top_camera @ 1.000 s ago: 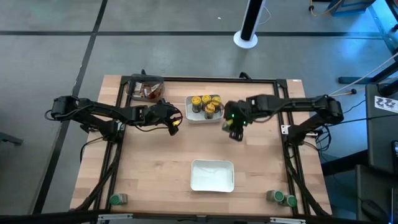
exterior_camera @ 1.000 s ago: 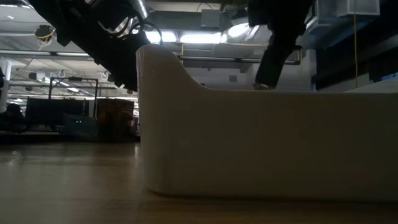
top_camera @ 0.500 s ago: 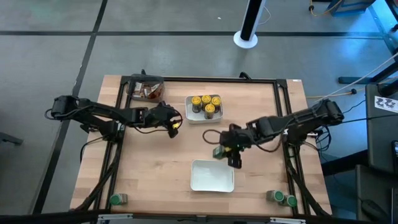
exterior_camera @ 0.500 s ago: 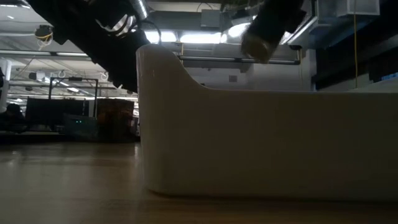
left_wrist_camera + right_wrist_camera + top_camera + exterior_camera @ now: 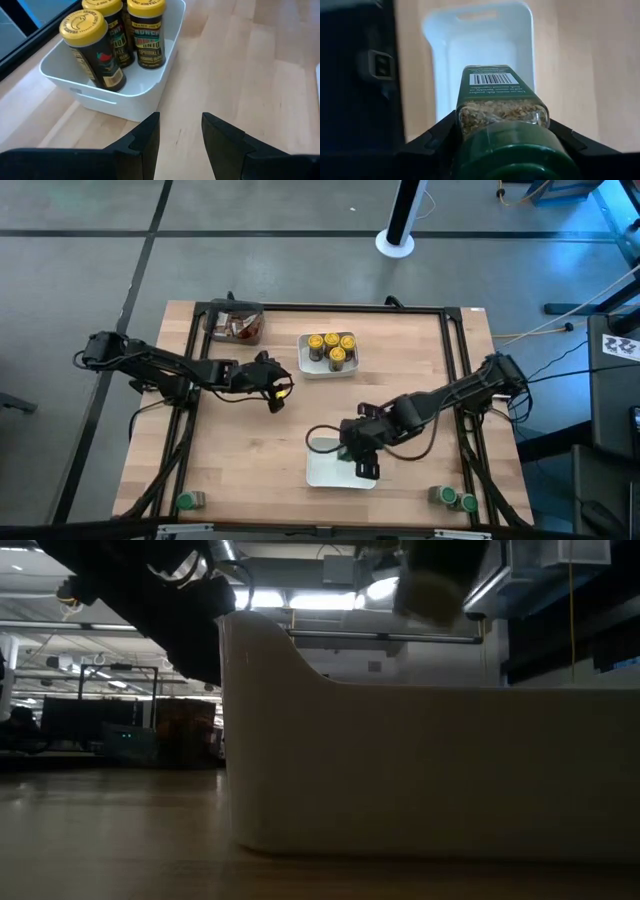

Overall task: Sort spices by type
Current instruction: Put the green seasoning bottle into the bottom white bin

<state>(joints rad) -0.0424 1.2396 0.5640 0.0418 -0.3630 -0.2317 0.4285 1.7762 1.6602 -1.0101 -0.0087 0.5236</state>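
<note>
I need to use my right gripper to let go of the green-lidded jar in the near white tray's far corner (image 5: 362, 452), toward the base of that gripper's arm.
My right gripper (image 5: 354, 457) is shut on a green-lidded spice jar (image 5: 501, 105) and hangs over the near white tray (image 5: 322, 472), which the right wrist view shows beyond the jar's base as the tray (image 5: 479, 35). In the low view the jar (image 5: 430, 592) is above the tray wall (image 5: 420, 770). My left gripper (image 5: 281, 394) is open and empty just left of the far white tray (image 5: 312, 368). That far tray (image 5: 75, 82) holds several yellow-lidded jars (image 5: 85, 27) standing upright. My right gripper pinches the green-lidded jar between its two fingers (image 5: 436, 131), which sit on opposite sides of the glass just below the lid (image 5: 470, 120). The jar lies along the fingers, lid toward the wrist and base pointing away. It is lifted clear over the near tray.
A dark square bin (image 5: 236, 325) with brown-orange packets sits at the far left. One green-lidded jar (image 5: 186, 501) stands at the near left corner and two more (image 5: 456, 499) at the near right corner. Bare wood lies between the two trays.
My right gripper has carried the green-lidded jar from beside the far tray toward the near edge and somewhat left, ending over the near white tray. My left gripper has shifted slightly toward the near edge.
</note>
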